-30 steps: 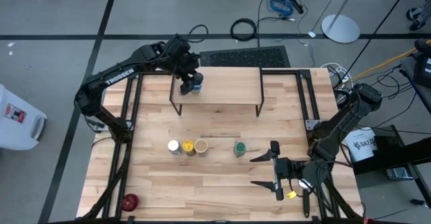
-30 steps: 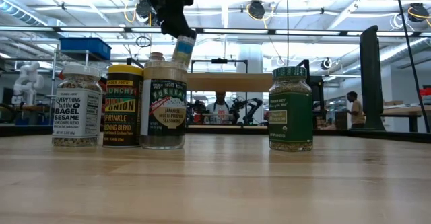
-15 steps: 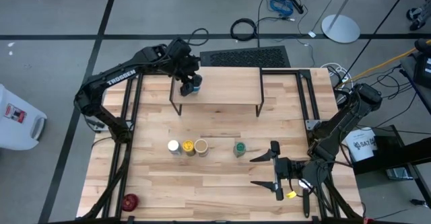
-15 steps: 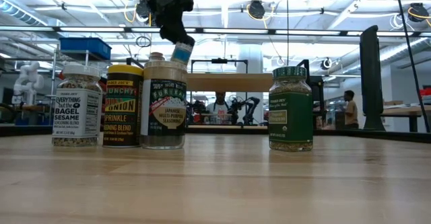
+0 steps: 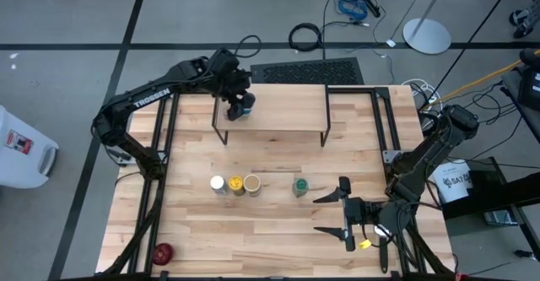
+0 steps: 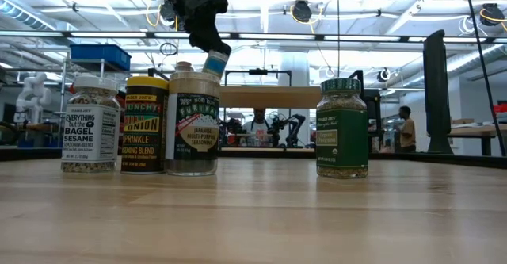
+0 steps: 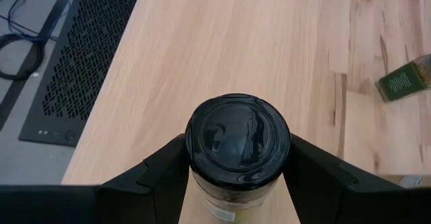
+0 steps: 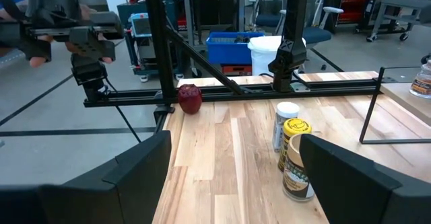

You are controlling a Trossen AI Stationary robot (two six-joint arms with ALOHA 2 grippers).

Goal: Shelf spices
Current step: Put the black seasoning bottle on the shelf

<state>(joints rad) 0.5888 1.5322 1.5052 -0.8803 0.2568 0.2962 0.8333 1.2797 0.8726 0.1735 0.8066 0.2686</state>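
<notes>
I should open my left gripper's fingers to stand the dark-lidded jar upright, as it tilts over the shelf, and then take its lid [image 7: 238,140] to shift it.
My left gripper [image 5: 237,100] is over the left part of the shelf [image 5: 283,112], a light wood plank on thin black legs, and is shut on a dark-lidded clear spice jar [image 7: 237,140]. In the low view the jar [image 6: 214,62] hangs tilted just above the plank [image 6: 269,96]; its foot is hidden behind the tan jar. The white-capped jar [image 5: 218,184], the yellow jar [image 5: 236,184], the tan jar [image 5: 251,182] and the green-lidded jar [image 5: 299,186] stand upright on the table in a row. My right gripper [image 5: 315,214] hovers open near the green-lidded jar, with nothing between its fingers. My left gripper pinches the jar's clear body just under the black lid [image 7: 202,183] between its two fingers [image 7: 158,180], one on each side. The fingers slant down from the table's far left. The jar sits tilted over the plank; I cannot tell whether its foot touches the wood.
A small red round object [image 5: 162,252] lies at the table's near left corner. Black frame rails [image 5: 164,137] run along the table's left and right sides. Most of the plank to the right of the held jar is bare [image 5: 295,116].
My left gripper has sunk a little toward the shelf's top, with the jar still between its fingers.
</notes>
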